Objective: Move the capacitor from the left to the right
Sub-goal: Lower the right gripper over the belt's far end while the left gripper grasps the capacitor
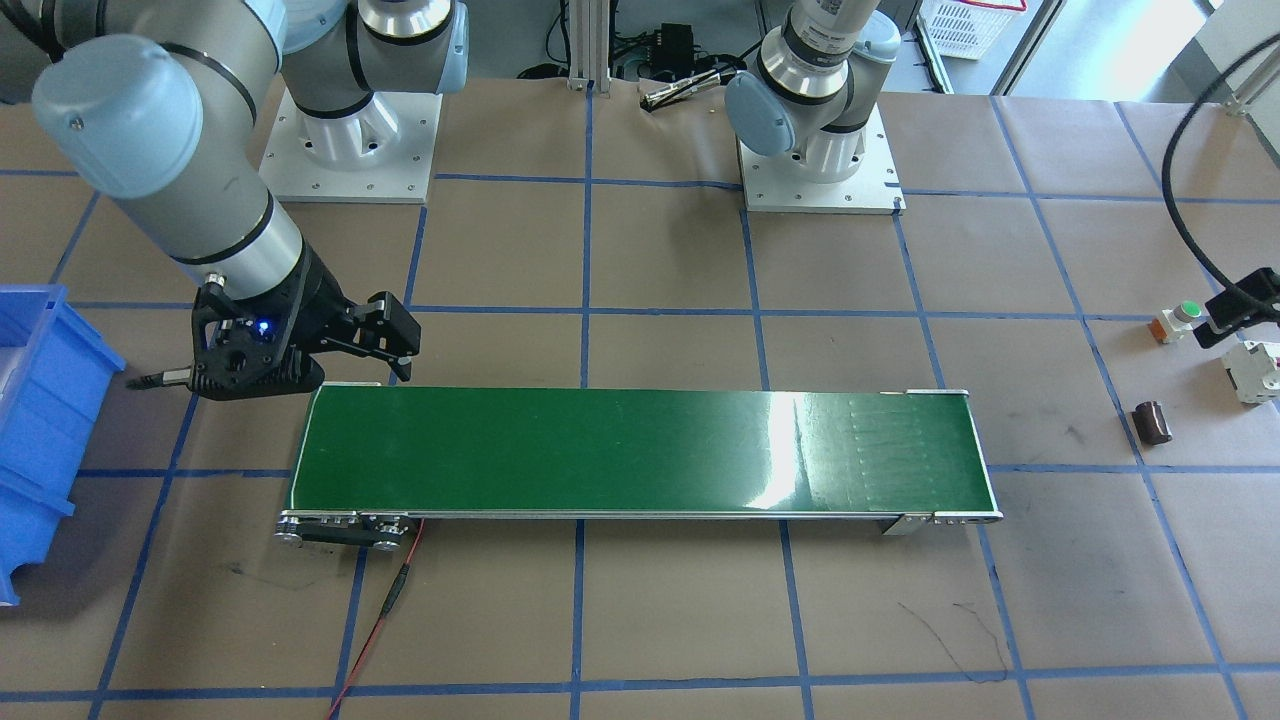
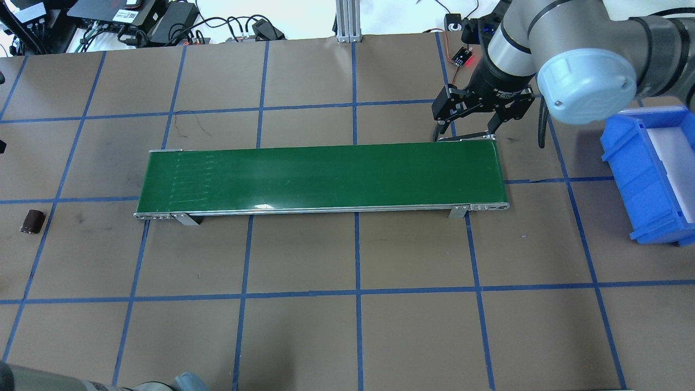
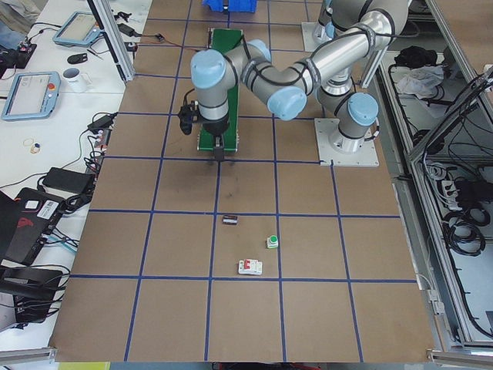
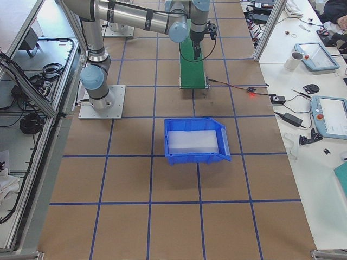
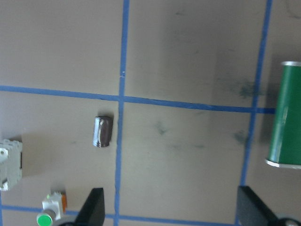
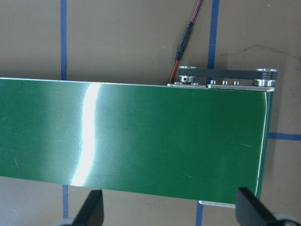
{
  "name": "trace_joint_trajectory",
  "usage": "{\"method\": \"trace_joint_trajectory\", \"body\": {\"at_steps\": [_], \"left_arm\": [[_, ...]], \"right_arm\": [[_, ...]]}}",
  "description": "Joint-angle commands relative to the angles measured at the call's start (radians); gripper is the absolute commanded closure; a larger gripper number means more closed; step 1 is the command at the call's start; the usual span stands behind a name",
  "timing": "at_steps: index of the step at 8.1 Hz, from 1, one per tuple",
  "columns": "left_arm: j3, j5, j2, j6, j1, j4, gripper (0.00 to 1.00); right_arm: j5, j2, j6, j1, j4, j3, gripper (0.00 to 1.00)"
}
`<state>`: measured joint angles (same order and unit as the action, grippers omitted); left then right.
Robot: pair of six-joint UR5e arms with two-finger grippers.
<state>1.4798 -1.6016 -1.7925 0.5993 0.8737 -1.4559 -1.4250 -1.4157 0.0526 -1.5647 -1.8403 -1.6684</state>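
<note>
The robot's left gripper needs to next go to the dark brown capacitor beside the white breaker block and close across the middle of the capacitor's body [image 1: 1153,424] [image 5: 103,132].
The capacitor [image 1: 1152,421] is a small dark brown cylinder lying on its side on the brown table, beyond the right end of the green conveyor belt [image 1: 640,450]. It also shows in the overhead view [image 2: 32,221] and in the left wrist view [image 5: 102,131]. My left gripper [image 5: 171,209] is open and empty, hovering high over the table between the capacitor and the belt's end [image 5: 287,117]. My right gripper [image 2: 467,133] is open and empty, over the belt's motor end.
A small part with a green button [image 1: 1180,318] and a white breaker block [image 1: 1255,370] lie near the capacitor. A blue bin [image 2: 651,168] stands on the table past the belt's left end. A red wire [image 1: 385,610] runs from the belt's motor end.
</note>
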Motion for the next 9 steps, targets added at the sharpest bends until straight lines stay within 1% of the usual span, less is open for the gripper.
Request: {"method": "trace_joint_trajectory", "body": {"at_steps": [1,3,4,5,8,9], "left_arm": [[0.02,0.011,-0.221,0.175,-0.082,0.263,0.0],[0.084,0.009,-0.281,0.174,-0.082,0.383,0.0],[0.132,0.006,-0.298,0.178,-0.082,0.45,0.0],[0.158,0.002,-0.301,0.178,-0.084,0.48,0.0],[0.163,-0.003,-0.309,0.192,-0.103,0.477,0.0],[0.165,-0.009,-0.314,0.214,-0.116,0.477,0.0]], "right_arm": [[0.053,0.078,-0.002,0.0,-0.045,-0.002,0.0],[0.09,0.113,-0.083,-0.001,-0.071,-0.005,0.0],[0.11,0.127,-0.089,-0.001,-0.07,-0.007,0.0],[0.11,0.144,-0.091,-0.001,-0.07,-0.008,0.0],[0.092,0.181,-0.096,-0.003,-0.094,-0.008,0.0],[0.103,0.188,-0.109,-0.003,-0.096,-0.008,0.0]]}}
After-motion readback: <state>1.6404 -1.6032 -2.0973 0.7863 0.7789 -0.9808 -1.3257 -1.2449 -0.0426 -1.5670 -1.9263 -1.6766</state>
